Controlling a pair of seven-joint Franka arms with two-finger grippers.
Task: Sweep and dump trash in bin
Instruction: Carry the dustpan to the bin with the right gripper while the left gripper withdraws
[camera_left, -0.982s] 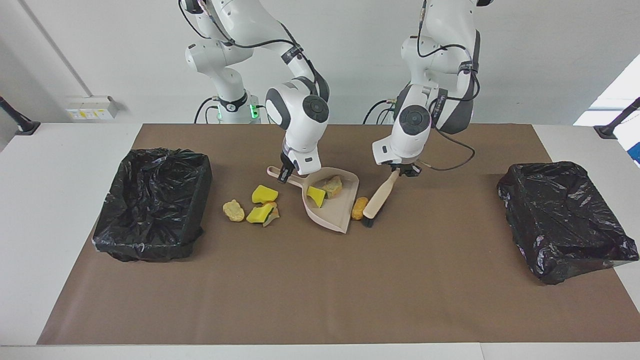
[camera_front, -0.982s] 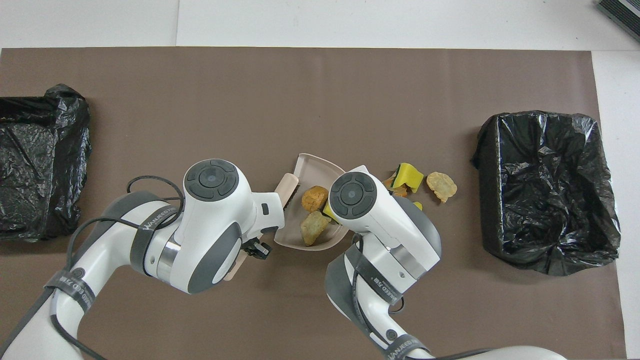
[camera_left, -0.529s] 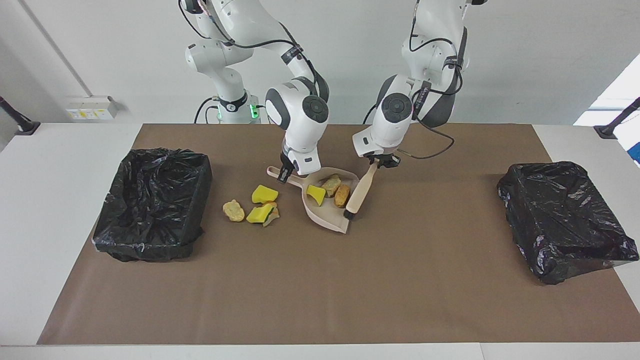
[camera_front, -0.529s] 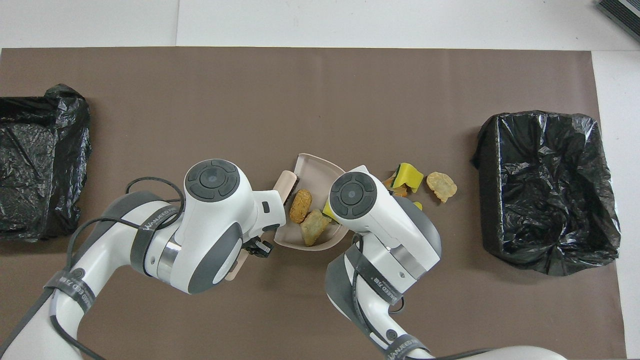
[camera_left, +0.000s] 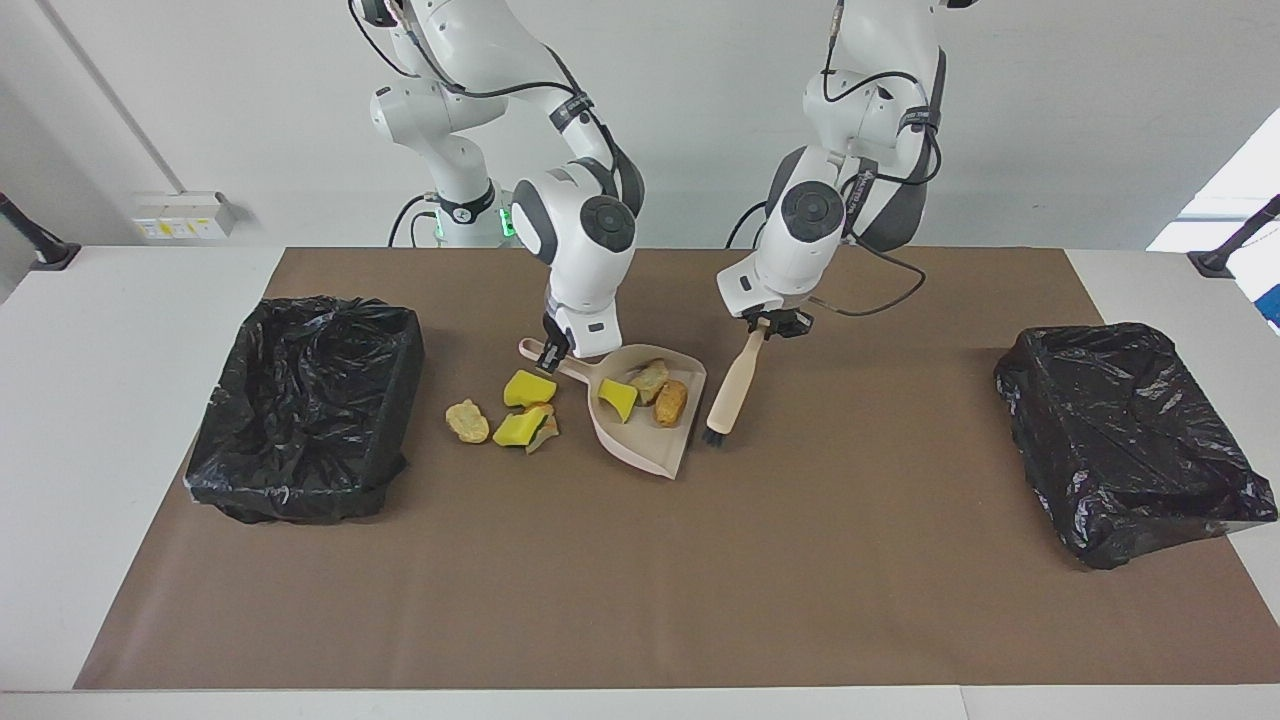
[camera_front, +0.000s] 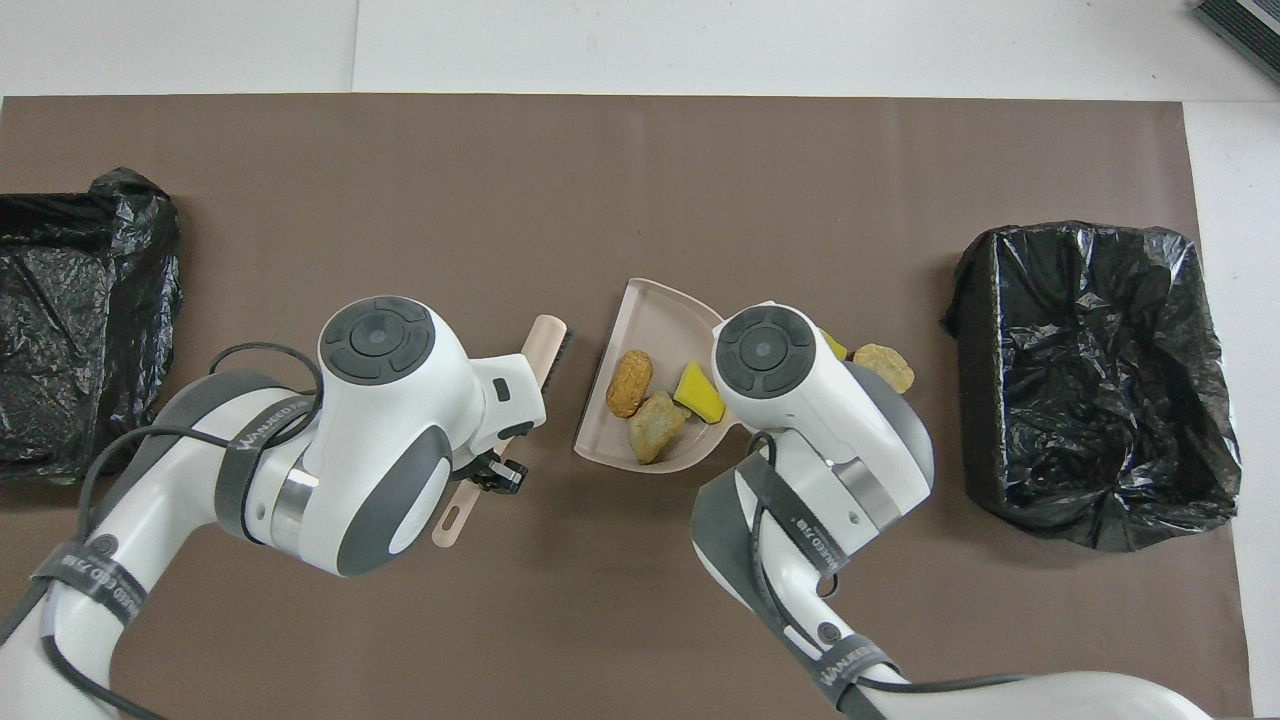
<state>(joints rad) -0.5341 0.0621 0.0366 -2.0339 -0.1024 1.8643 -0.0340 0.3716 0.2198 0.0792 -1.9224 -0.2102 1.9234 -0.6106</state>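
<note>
Next, my left gripper releases the wooden brush between my arms, setting it free on the bare front of the brown mat (camera_front: 583, 636).
My right gripper (camera_left: 553, 350) is shut on the handle of the pink dustpan (camera_left: 645, 440). In the pan lie a yellow wedge (camera_left: 617, 397), a beige lump (camera_left: 650, 378) and an orange-brown oblong piece (camera_left: 670, 402). More trash lies on the mat beside the pan toward the right arm's end: two yellow wedges (camera_left: 528, 388) and two beige lumps, one partly under a wedge. My left gripper (camera_left: 766, 326) is shut on the handle of the wooden brush (camera_left: 730, 385), which slants down beside the pan's open edge. From overhead, the pan (camera_front: 650, 320) and brush (camera_front: 545, 345) show, and my right wrist hides its gripper.
A black-bagged bin (camera_left: 305, 405) stands at the right arm's end of the brown mat, close to the loose trash. A second black-bagged bin (camera_left: 1130, 440) stands at the left arm's end. The mat's front half is bare brown paper.
The brush swept the orange-brown piece into the pan, then drew away from it. The right gripper shifted the pan toward the right arm's end.
</note>
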